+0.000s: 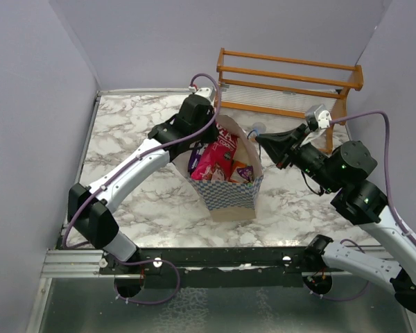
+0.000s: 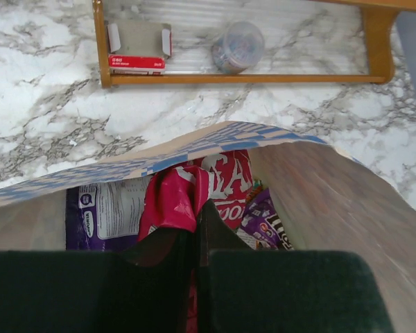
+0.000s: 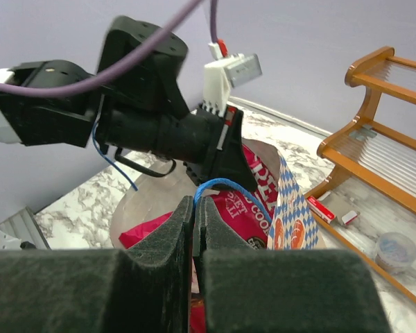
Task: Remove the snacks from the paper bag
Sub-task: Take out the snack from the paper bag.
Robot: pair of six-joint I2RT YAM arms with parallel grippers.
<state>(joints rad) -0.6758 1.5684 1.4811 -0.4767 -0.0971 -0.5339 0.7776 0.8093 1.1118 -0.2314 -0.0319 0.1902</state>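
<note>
The pink-red bag, still inside the checkered paper bag, will be released by my left gripper on the marble table's back corner (image 1: 122,122) next to the grey walls.
The blue-and-white checkered paper bag (image 1: 229,198) stands upright mid-table with its mouth spread wide. Inside it are the snacks: a large pink-red bag (image 1: 211,165), an orange packet (image 1: 241,171) and purple packets (image 2: 267,225). My left gripper (image 2: 195,215) reaches down into the bag from the left and is shut on the crumpled top edge of the pink-red bag (image 2: 170,198). My right gripper (image 3: 196,205) is at the bag's right rim, shut on its thin blue cord handle (image 3: 225,184), which loops up out of the fingers. The bag's lower contents are hidden.
A wooden rack (image 1: 291,76) stands at the back right behind the bag. A small red-and-white box (image 2: 137,55) and a round lidded cup (image 2: 237,47) sit on its lowest shelf. Grey walls close off the left, back and right of the marble table (image 1: 125,132).
</note>
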